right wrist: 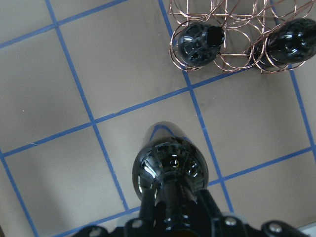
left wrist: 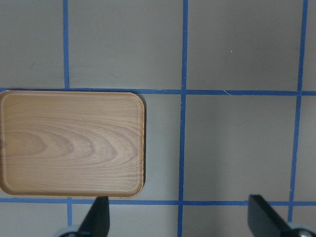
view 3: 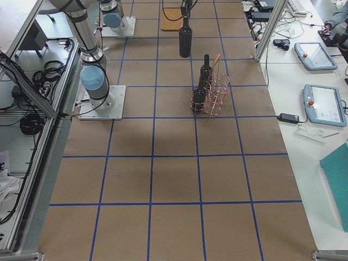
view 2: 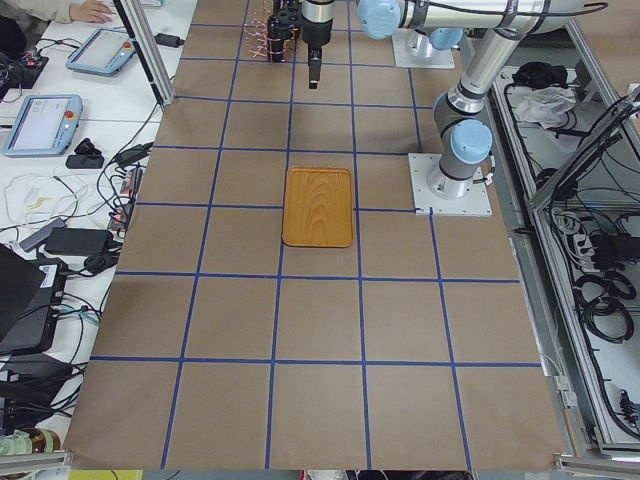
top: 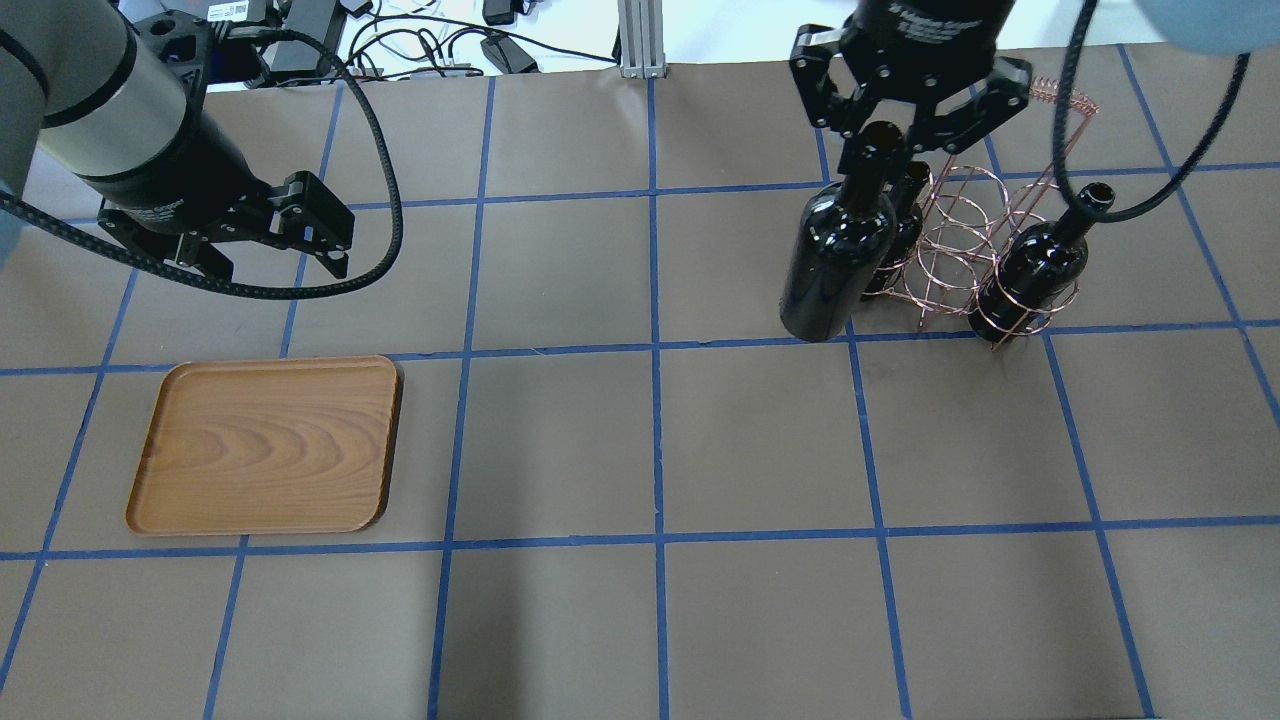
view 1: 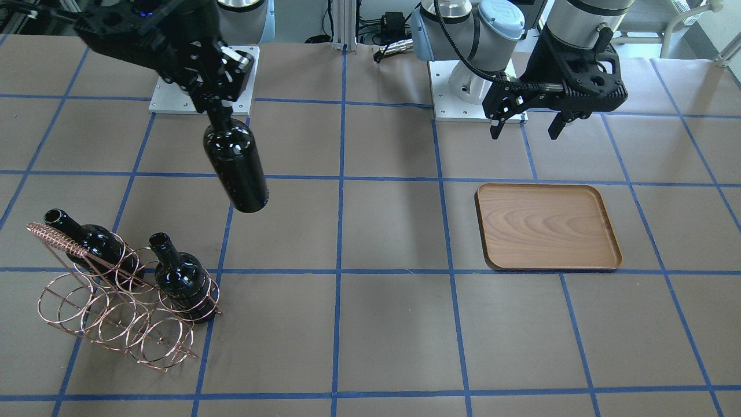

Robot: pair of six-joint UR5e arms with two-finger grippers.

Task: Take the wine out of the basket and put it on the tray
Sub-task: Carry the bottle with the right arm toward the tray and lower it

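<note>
I will use my right gripper to stand the black wine bottle, now held clear of the wire basket, inside the taped square (view 1: 393, 229) (right wrist: 61, 176) next to the tray, on the side that faces the basket.
My right gripper (view 1: 217, 111) (top: 873, 148) is shut on the neck of a black wine bottle (view 1: 236, 163) (top: 836, 262) (right wrist: 169, 170). It holds the bottle in the air, clear of the copper wire basket (view 1: 116, 301) (top: 965, 245) (right wrist: 232, 34). Two more black bottles (view 1: 92, 246) (view 1: 182, 278) stand in the basket's rings. The brown wood tray (view 1: 547, 226) (top: 265, 445) (left wrist: 71, 143) lies bare on the table's other half. My left gripper (view 1: 525, 124) (top: 275, 260) (left wrist: 177, 219) is open and empty, hovering beside the tray.
The table is brown paper with a blue tape grid. Arm base plates (view 1: 200, 81) (view 1: 477, 95) sit at the robot's edge. Cables and an aluminium post (top: 635, 40) lie beyond the far edge. Tablets and gear (view 2: 45, 120) sit on side benches.
</note>
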